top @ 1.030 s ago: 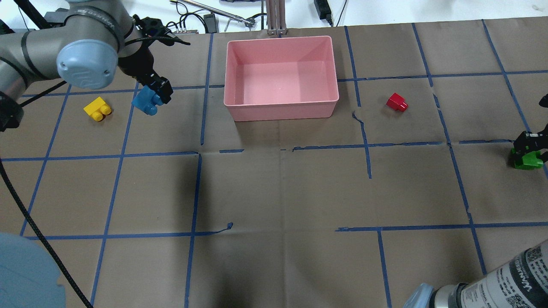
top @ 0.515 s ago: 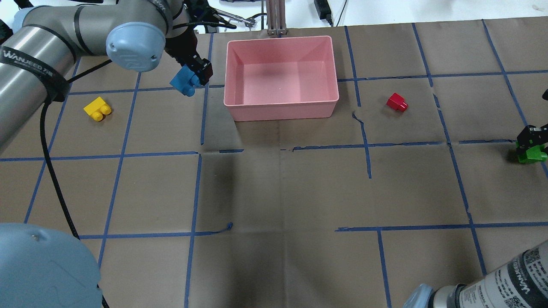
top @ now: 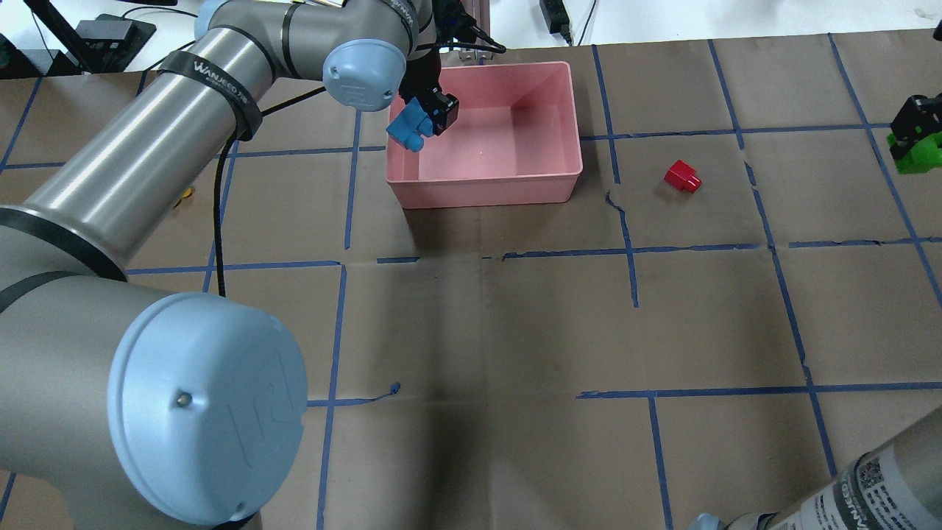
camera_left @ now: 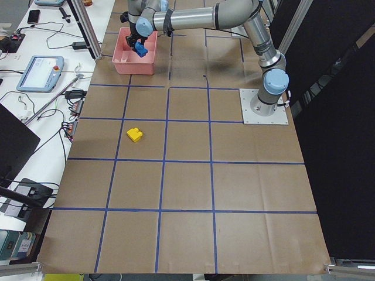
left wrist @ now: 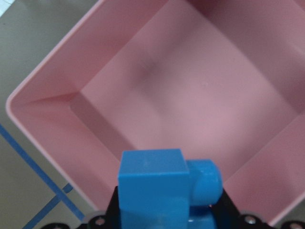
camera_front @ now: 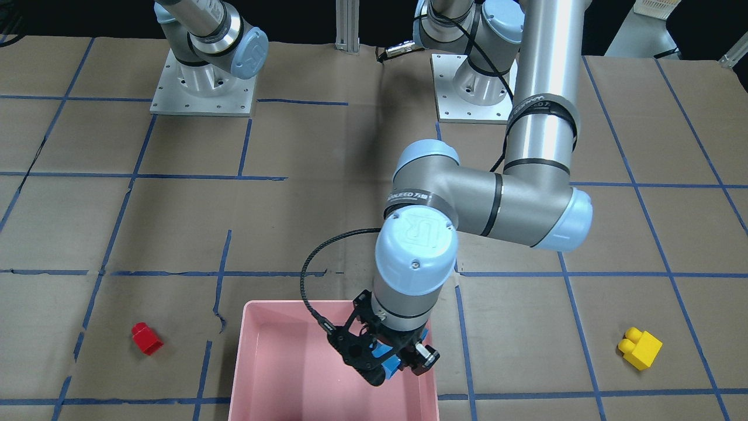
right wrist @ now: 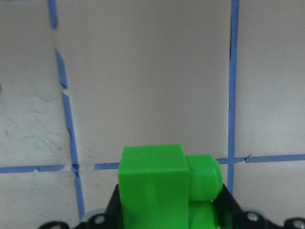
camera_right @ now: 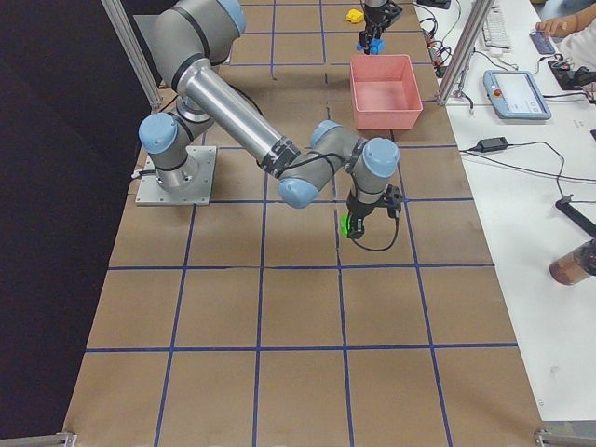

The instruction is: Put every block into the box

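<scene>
I should release the green block from my right gripper inside the pink box point(camera_front: 281, 382), near the box's side facing the red block.
My left gripper point(top: 427, 119) is shut on the light-blue block point(top: 405, 126) and holds it above the left end of the pink box point(top: 486, 195). The left wrist view shows the block point(left wrist: 157, 186) over the box's empty floor point(left wrist: 200, 95). My right gripper point(top: 912, 132) is shut on the green block point(top: 916, 156) and holds it above the paper at the far right; it fills the bottom of the right wrist view point(right wrist: 157, 186). The red block point(top: 682, 177) lies right of the box. The yellow block point(camera_front: 640, 348) lies on the left arm's side, mostly hidden by that arm in the overhead view.
Brown paper with blue tape lines covers the table point(top: 486, 331). The left arm's elbow and forearm point(top: 147, 169) stretch across the left half. Cables, a metal post and a power adapter lie beyond the box's far edge point(top: 478, 29).
My left gripper has carried the light-blue block rightward from near the yellow block to over the box's left end. My right gripper has moved the green block toward the table's far side.
</scene>
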Tool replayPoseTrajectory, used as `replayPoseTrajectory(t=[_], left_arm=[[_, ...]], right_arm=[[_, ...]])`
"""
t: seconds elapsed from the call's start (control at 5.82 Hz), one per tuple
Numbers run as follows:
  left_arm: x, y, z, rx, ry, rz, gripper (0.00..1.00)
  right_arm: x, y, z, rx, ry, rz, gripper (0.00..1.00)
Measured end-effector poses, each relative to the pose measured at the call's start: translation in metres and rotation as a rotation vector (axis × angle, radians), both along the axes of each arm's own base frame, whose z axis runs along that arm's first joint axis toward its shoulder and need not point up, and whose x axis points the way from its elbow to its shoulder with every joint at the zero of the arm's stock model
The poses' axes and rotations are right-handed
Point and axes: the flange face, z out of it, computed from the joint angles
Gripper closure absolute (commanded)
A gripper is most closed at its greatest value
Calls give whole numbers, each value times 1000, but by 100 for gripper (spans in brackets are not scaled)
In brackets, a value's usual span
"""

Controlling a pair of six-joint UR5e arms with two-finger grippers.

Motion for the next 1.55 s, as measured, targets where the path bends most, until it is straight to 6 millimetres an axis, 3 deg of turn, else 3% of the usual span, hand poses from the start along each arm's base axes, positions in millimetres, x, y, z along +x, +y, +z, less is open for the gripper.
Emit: replayPoseTrajectory(t=[0.17,0.34,0.52,0.69,0.86,1.03,1.37,1.55], left_arm=[[-14,-4,-9,-10,2,-15,2],[-19,-5,-7,-27,7,-20,1],[-14,-5,4,-43,11,-12,1],[14,-8,23,-60,13,24,1],[67,-9,48,-71,23,91,1],[127,-3,59,-60,51,166,1],[248,14,45,-6,62,330,1],[302,21,35,17,24,405,1]], right_arm=[[42,-19,36,-5,7,21,63],[88,-32,58,-10,12,47,63],[141,-41,69,-18,17,62,63],[194,-47,71,-24,18,58,64],[252,-49,71,-34,15,51,64],[315,-49,67,-45,13,46,64],[442,-60,35,-62,-10,36,64],[481,-75,3,-69,-20,38,63]])
